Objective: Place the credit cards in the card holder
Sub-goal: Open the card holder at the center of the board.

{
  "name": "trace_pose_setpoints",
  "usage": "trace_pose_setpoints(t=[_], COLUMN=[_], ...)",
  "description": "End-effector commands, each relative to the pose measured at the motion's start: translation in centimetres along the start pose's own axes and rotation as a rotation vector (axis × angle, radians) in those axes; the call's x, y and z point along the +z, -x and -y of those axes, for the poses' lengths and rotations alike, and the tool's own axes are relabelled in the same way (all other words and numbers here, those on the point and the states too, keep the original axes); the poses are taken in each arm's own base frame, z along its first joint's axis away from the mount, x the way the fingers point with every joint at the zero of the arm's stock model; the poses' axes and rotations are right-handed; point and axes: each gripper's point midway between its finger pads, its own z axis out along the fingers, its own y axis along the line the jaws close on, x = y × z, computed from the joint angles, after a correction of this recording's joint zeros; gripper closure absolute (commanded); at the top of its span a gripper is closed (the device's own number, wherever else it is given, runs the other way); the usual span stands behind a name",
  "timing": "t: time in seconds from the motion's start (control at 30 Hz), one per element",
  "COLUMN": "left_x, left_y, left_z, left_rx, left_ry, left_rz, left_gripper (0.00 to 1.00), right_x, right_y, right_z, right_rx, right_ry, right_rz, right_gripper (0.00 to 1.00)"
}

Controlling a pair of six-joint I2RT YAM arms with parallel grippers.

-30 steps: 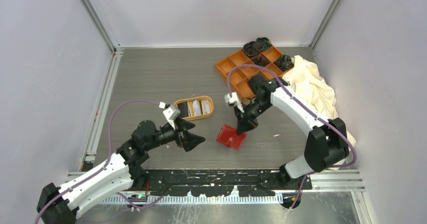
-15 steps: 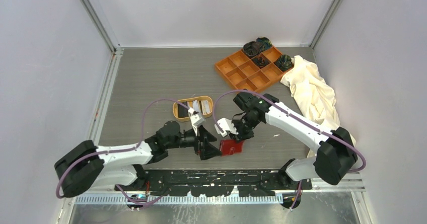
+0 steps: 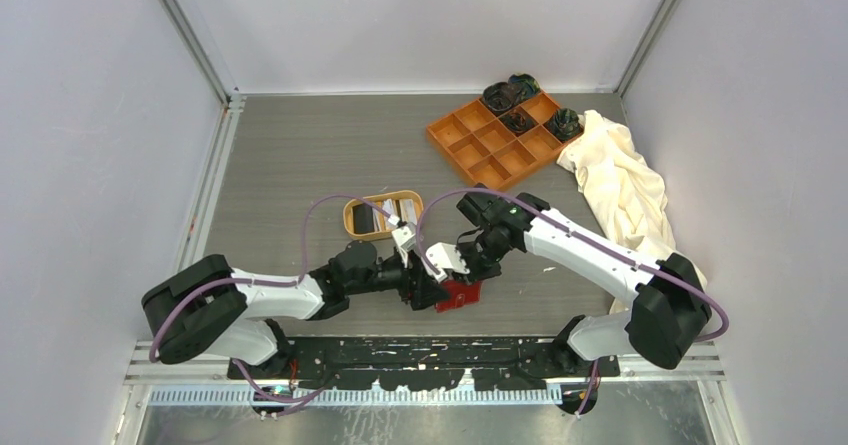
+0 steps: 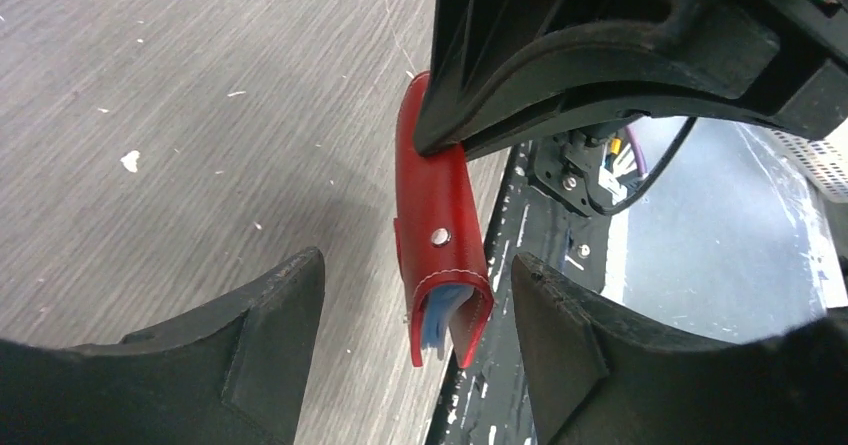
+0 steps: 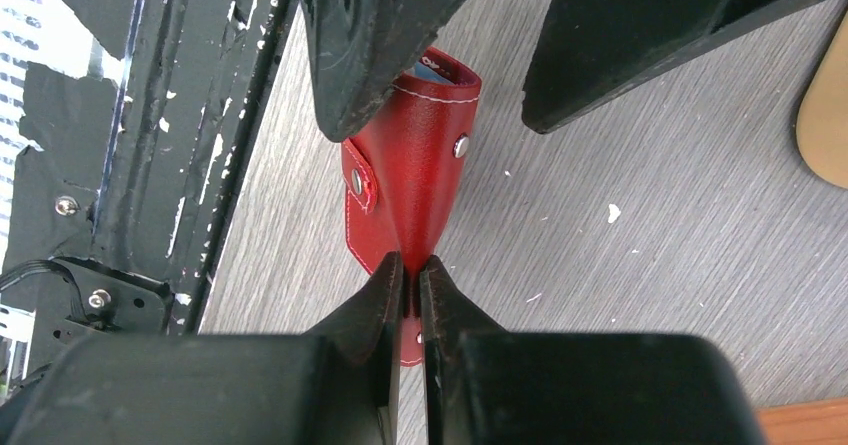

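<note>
My right gripper is pinching the card holder's body next to its snap tab, so my left gripper needs to hold the card holder's loose end while my right gripper grabs the snap tab (image 5: 360,178).
The red card holder (image 3: 460,293) hangs pinched at one end in my right gripper (image 3: 462,277), a little above the table near its front edge. In the right wrist view the shut jaws clamp its red leather (image 5: 415,190). My left gripper (image 3: 432,293) is open, its fingers on either side of the holder's free end, where blue lining shows (image 4: 445,255). I cannot tell whether they touch it. Several credit cards (image 3: 385,215), black and white, lie in the oval tan dish (image 3: 350,213) behind the grippers.
An orange twelve-compartment tray (image 3: 500,135) with dark items in its far cells stands at the back right. A cream cloth (image 3: 625,185) lies heaped along the right side. The black base rail (image 3: 430,350) runs just in front of the grippers.
My left gripper has reached right from beside the dish until its open fingers straddle the holder. My right gripper has carried the holder slightly left and nearer the front edge.
</note>
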Motion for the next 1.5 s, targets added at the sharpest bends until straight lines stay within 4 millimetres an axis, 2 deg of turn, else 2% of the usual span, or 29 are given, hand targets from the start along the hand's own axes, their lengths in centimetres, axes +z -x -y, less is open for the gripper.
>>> trace_pose_setpoints(t=[0.0,0.1,0.13,0.2,0.23,0.27,0.33,0.4,0.5,0.57,0.67,0.73,0.83,0.93,1.1,1.33,1.47], left_x=[0.7,1.3,1.7,2.3,2.6,2.8,2.7,2.1,0.1,-1.2,-2.1,-2.2,-1.8,-1.2,-0.7,-0.8,-0.5], left_y=[2.6,2.2,2.1,2.4,2.3,2.0,2.1,3.1,4.4,4.8,4.9,5.7,6.8,6.9,6.3,6.6,6.6], left_z=[0.2,1.7,1.9,2.8,2.8,2.7,2.5,1.4,-1.3,-3.3,-4.7,-4.5,-3.2,-2.2,-1.7,-1.4,-1.2], left_rx=[0.096,0.062,0.045,0.022,-0.001,-0.012,-0.018,-0.031,-0.1,-0.177,-0.254,-0.253,-0.248,-0.256,-0.313,-0.341,-0.366], left_ry=[-0.001,-0.09,-0.112,-0.171,-0.182,-0.187,-0.187,-0.121,0.046,0.172,0.336,0.4,0.412,0.388,0.36,0.354,0.35], left_rz=[0.079,0.054,0.051,0.063,0.067,0.068,0.104,0.194,0.341,0.41,0.484,0.527,0.55,0.546,0.534,0.548,0.543], left_gripper=[0.32,0.39,0.48,0.81,0.93,0.99,1.0,1.0,1.0,1.0,1.0,1.0,1.0,1.0,1.0,1.0,1.0], right_x=[-0.8,-0.7,-0.6,-0.7,-0.7,-0.8,-0.9,-1.1,-2.4,-3.8,-4.5,-4.0,-2.7,-2.6,-3.0,-3.9,-3.5], right_y=[1.1,1.3,1.3,1.3,1.3,1.4,1.5,1.6,1.7,1.6,2.3,2.6,2.4,2.5,2.1,1.8,2.2], right_z=[0.5,0.4,0.4,0.4,0.4,0.5,0.6,1.1,2.7,3.5,2.5,1.2,0.6,1.5,3.5,4.7,4.1], right_rx=[-0.028,-0.022,-0.021,-0.018,-0.013,-0.012,-0.001,0.029,0.14,0.207,0.217,0.15,0.076,0.065,0.083,0.116,0.102], right_ry=[-0.038,-0.023,-0.021,-0.023,-0.025,-0.029,-0.036,-0.059,-0.132,-0.17,-0.144,-0.089,-0.052,-0.108,-0.249,-0.329,-0.295], right_rz=[0.03,0.04,0.038,0.038,0.038,0.04,0.042,0.046,0.075,0.124,0.216,0.254,0.275,0.292,0.282,0.257,0.283], right_gripper=[0.98,0.98,0.98,0.98,0.97,0.97,0.94,0.85,0.68,0.62,0.5,0.45,0.44,0.44,0.44,0.44,0.44])
